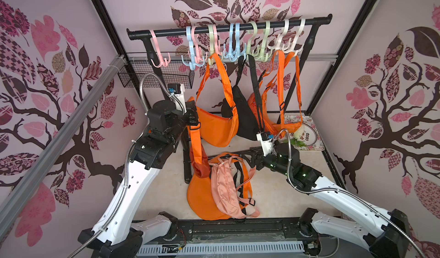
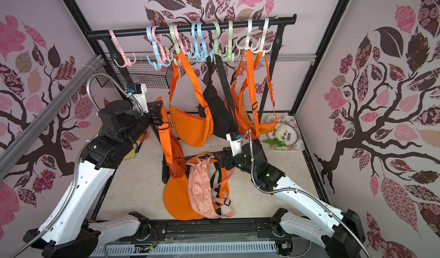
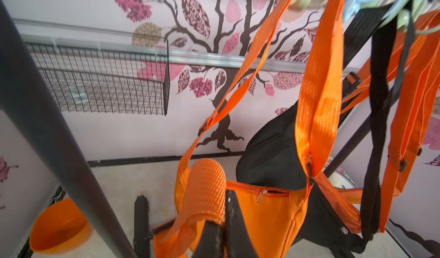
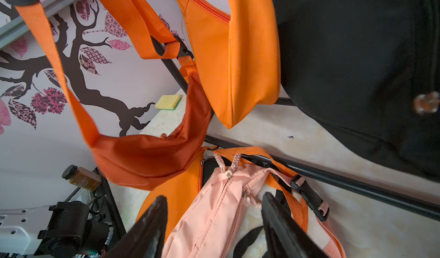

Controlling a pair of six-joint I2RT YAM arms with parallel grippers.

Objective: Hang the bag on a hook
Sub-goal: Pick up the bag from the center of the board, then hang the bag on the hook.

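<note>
Next, I let go of the orange strap with my left gripper on the single blue hook (image 1: 192,64) above the wire basket.
My left gripper (image 1: 192,116) is shut on the orange strap (image 3: 204,187) of a rust-orange bag (image 1: 201,166). That bag hangs from the strap just above the pile on the table and shows in the right wrist view (image 4: 147,157). The black rail (image 1: 228,26) above carries several pastel hooks. A pink hook (image 1: 160,59) at its left end and the blue hooks (image 1: 192,59) beside it are free. My right gripper (image 4: 214,199) is open, low over a pink bag (image 1: 226,192) lying on a bright orange bag (image 1: 200,202).
Two orange bags (image 1: 216,128) (image 1: 281,123) and a black bag (image 1: 245,116) hang from the middle and right hooks. A wire basket (image 1: 154,78) sits behind the left arm. An orange bowl (image 3: 59,226), a yellow sponge (image 4: 167,101), a brown bottle (image 4: 81,177) and a floral plate (image 1: 307,135) are on the table.
</note>
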